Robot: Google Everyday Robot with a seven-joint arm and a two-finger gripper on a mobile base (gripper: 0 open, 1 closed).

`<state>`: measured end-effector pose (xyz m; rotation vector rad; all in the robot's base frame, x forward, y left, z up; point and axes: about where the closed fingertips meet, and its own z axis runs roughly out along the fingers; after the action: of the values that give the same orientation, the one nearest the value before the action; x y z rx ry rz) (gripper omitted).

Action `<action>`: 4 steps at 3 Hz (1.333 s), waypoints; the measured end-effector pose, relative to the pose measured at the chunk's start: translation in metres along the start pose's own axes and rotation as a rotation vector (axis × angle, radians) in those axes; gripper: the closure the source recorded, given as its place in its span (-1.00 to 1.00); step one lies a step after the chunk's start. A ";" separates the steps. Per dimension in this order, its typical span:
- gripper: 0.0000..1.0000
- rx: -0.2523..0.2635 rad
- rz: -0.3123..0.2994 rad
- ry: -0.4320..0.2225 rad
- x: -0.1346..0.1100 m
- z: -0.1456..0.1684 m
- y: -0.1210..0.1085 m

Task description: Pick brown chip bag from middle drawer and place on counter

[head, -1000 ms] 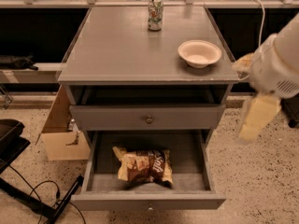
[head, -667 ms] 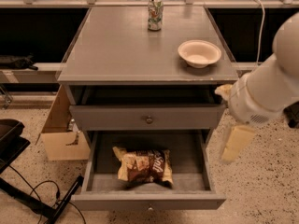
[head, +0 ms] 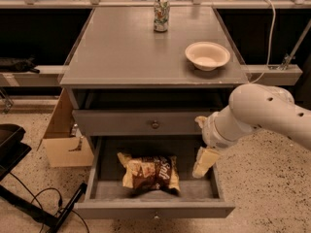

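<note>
The robot's gripper needs to close on the dark middle (head: 151,170) of the brown chip bag, between the tan ends of the bag.
The brown chip bag (head: 149,173) lies crinkled inside the open middle drawer (head: 155,209), left of its centre, dark brown with tan ends. The gripper (head: 204,161) hangs at the end of the white arm (head: 262,113), over the drawer's right side, to the right of the bag and apart from it. The counter (head: 126,47) is the cabinet's flat grey top, above and behind the drawer.
A green-and-white soda can (head: 161,14) stands at the back of the counter and a white bowl (head: 207,55) sits at its right. The closed upper drawer front (head: 146,123) has a round knob. A cardboard box (head: 65,140) and black cables (head: 43,208) lie left on the floor.
The arm has swung left and down from beside the cabinet, bringing the gripper over the right side of the open drawer. The bag has not moved.
</note>
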<state>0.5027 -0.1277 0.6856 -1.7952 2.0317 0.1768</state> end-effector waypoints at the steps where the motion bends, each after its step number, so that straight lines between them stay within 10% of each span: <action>1: -1.00 -0.007 -0.002 -0.005 -0.001 0.008 0.000; 4: -1.00 -0.163 -0.045 -0.163 -0.032 0.213 -0.005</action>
<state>0.5577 -0.0214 0.5065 -1.8548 1.9080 0.4721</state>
